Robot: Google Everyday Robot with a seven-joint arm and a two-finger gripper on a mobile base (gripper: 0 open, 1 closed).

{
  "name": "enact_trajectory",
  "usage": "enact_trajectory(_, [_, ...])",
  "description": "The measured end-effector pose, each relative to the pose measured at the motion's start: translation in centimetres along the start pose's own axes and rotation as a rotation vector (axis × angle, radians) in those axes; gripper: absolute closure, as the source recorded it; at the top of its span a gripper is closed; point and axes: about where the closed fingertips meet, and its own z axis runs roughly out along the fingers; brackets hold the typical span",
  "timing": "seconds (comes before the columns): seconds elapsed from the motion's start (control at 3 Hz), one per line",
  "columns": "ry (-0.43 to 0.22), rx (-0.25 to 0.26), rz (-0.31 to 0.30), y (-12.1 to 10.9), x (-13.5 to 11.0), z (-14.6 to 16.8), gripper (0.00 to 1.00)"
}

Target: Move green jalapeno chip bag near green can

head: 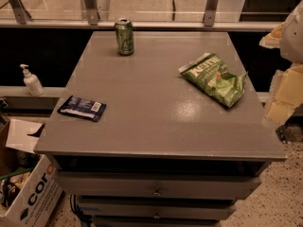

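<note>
Next, I close my gripper on the middle (220,79) of the green jalapeno chip bag, away from the bag's lighter top part.
The green jalapeno chip bag (214,79) lies flat on the right side of the grey table (151,126), its lighter top band pointing to the far left. The green can (124,37) stands upright near the table's far edge, left of centre, well apart from the bag. My gripper (279,108) hangs at the right edge of the view, just beyond the table's right side and to the right of the bag, touching nothing I can see.
A flat dark blue packet (82,108) lies near the table's left edge. A white pump bottle (31,80) stands on a ledge to the left. A cardboard box (26,193) sits on the floor at the lower left. Drawers (156,188) are under the tabletop.
</note>
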Motion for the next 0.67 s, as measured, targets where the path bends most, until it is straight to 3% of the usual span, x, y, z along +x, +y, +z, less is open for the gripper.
enact_trajectory(0.67, [-0.021, 0.004, -0.003, -0.24, -0.13, 0.95, 0.0])
